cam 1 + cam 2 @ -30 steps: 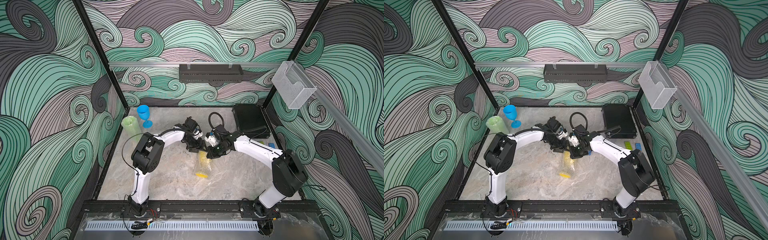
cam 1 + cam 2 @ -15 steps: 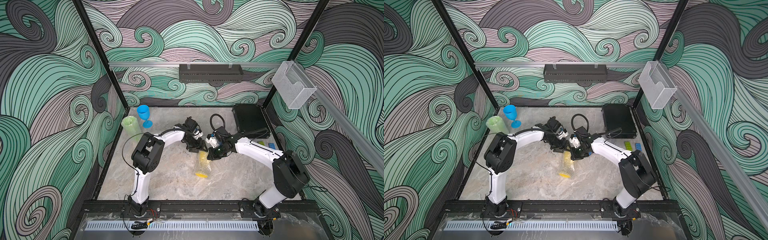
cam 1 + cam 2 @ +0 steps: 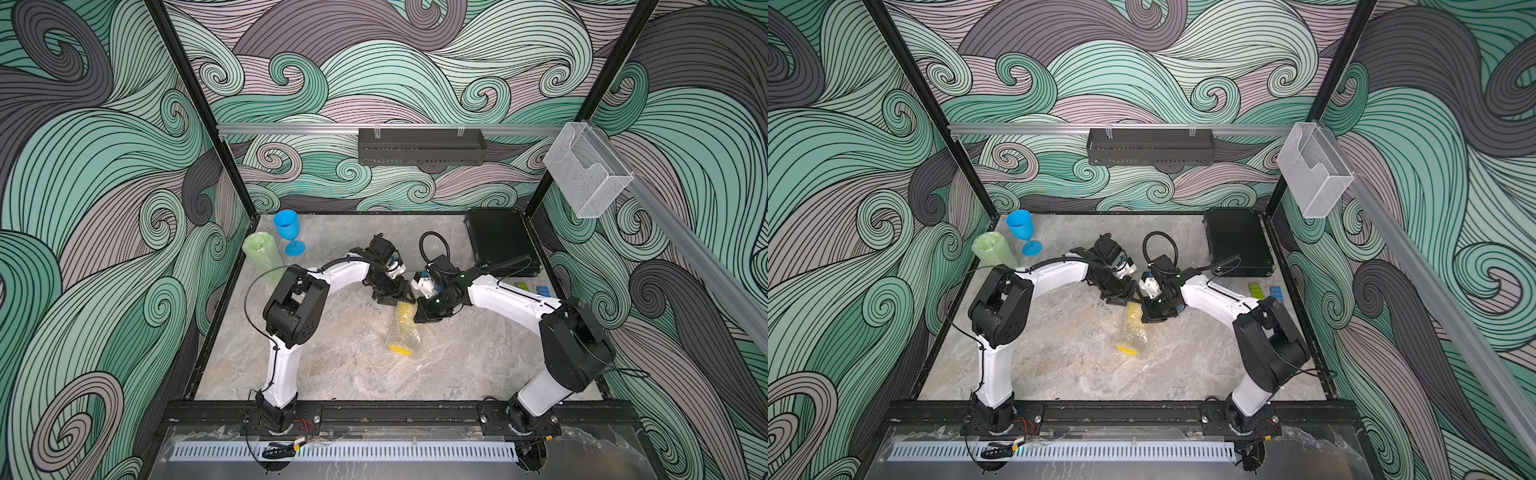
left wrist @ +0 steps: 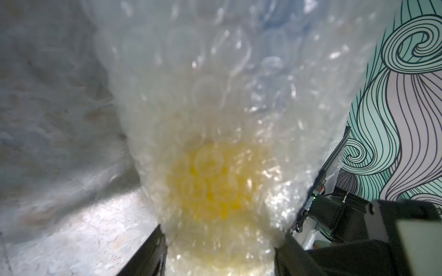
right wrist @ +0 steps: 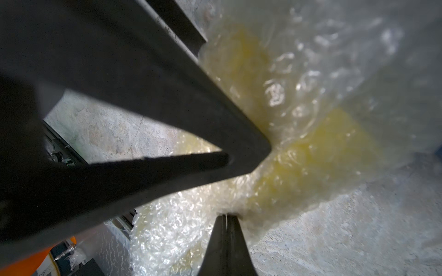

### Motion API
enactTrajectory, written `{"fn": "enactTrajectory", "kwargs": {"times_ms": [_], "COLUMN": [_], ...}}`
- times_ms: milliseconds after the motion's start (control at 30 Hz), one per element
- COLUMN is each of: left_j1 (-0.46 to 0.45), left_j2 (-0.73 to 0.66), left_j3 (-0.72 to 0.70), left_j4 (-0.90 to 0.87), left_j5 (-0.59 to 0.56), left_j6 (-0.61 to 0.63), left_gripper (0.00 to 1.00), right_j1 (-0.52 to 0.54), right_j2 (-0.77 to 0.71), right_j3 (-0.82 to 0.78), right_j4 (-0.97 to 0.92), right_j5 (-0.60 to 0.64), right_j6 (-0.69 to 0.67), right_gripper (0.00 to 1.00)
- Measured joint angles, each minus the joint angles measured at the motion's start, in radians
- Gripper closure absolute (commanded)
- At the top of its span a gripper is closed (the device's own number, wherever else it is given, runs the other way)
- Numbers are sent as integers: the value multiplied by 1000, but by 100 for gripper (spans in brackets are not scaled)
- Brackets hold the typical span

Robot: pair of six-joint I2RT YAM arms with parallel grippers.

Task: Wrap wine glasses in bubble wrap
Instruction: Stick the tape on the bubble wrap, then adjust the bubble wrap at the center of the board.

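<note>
My right gripper will open and grab the bundle's far end (image 3: pixel 406 303) beside my left gripper, because it pinches only a thin fold along the yellow bundle's side.
A yellow wine glass (image 3: pixel 402 330) (image 3: pixel 1130 330) lies on its side mid-table, rolled in bubble wrap (image 4: pixel 215 95). My left gripper (image 3: pixel 397 297) (image 4: pixel 221 255) is closed across the far end of that bundle, with a finger pressing on each side. My right gripper (image 3: pixel 422 316) (image 5: pixel 226 217) is shut beside it, with a thin fold of the wrap pinched between its tips. The blue wine glass (image 3: pixel 289 232) (image 3: pixel 1023 230) stands bare at the back left. Next to it stands the green wine glass (image 3: pixel 262 255) (image 3: pixel 992 249), wrapped.
A black case (image 3: pixel 500 247) lies at the back right. Two small flat items, green (image 3: pixel 521 286) and blue (image 3: pixel 542 290), lie by the right wall. A black shelf (image 3: pixel 419 145) hangs on the back wall and a clear bin (image 3: pixel 586 170) on the right one.
The right wrist has crept slightly toward the front. Both grips and the wrapped yellow glass look the same.
</note>
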Motion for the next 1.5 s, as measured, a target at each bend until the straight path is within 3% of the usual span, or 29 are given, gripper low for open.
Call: {"fn": "enactTrajectory", "kwargs": {"times_ms": [300, 467, 833, 1100, 1500], "left_j1": [0, 0, 0, 0, 0], "left_j2": [0, 0, 0, 1, 1], "left_j3": [3, 4, 16, 16, 17], "left_j4": [0, -4, -26, -27, -27], "left_j5": [7, 9, 6, -1, 6], "left_j6": [0, 12, 48, 51, 52], "left_gripper": [37, 37, 37, 37, 37], "right_j1": [-73, -174, -276, -295, -286], "right_j2": [-126, -150, 84, 262, 316], "right_j3": [-48, -47, 100, 188, 213], "right_j4": [1, -15, 4, 40, 40], "right_j5": [-10, -48, -154, -324, -489], "right_j6": [21, 1, -27, -25, -117], "right_gripper": [64, 57, 52, 47, 51]}}
